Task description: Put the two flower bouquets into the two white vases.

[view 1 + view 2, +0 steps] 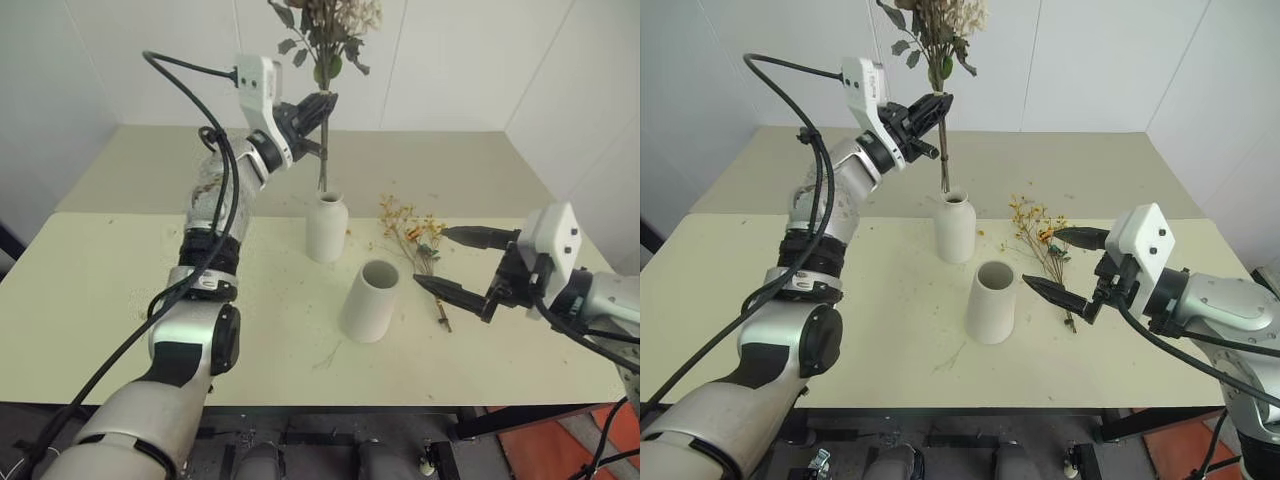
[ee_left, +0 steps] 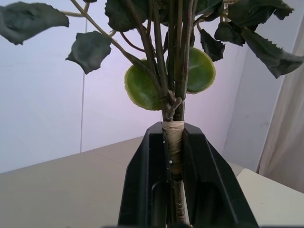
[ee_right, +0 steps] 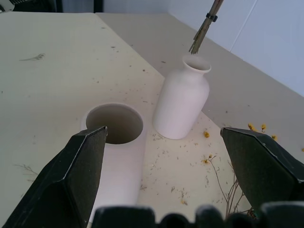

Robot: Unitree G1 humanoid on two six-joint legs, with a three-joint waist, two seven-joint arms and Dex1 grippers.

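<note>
Next, my left gripper releases the rose bouquet, now held upright high over the table, with its stems down in the opening of the bottle-shaped white vase (image 1: pixel 328 199).
My left gripper (image 1: pixel 318 108) is shut on the taped stems of the rose bouquet (image 1: pixel 330 30) and holds it upright, high over the table's far side. The stem ends (image 3: pixel 203 26) hang just above the mouth of the bottle-shaped white vase (image 1: pixel 327 228); I cannot tell if they touch it. The wide-mouthed tapered vase (image 1: pixel 371 300) stands nearer, right of the bottle vase. The yellow-orange dried bouquet (image 1: pixel 415 235) lies flat on the table to the right of both vases. My right gripper (image 1: pixel 432 257) hovers open beside it, empty, pointing toward the vases.
The pale table (image 1: pixel 100 300) is strewn with small dried bits around the vases. Its front edge (image 1: pixel 330 405) runs close below the tapered vase. White walls close in behind and at the right.
</note>
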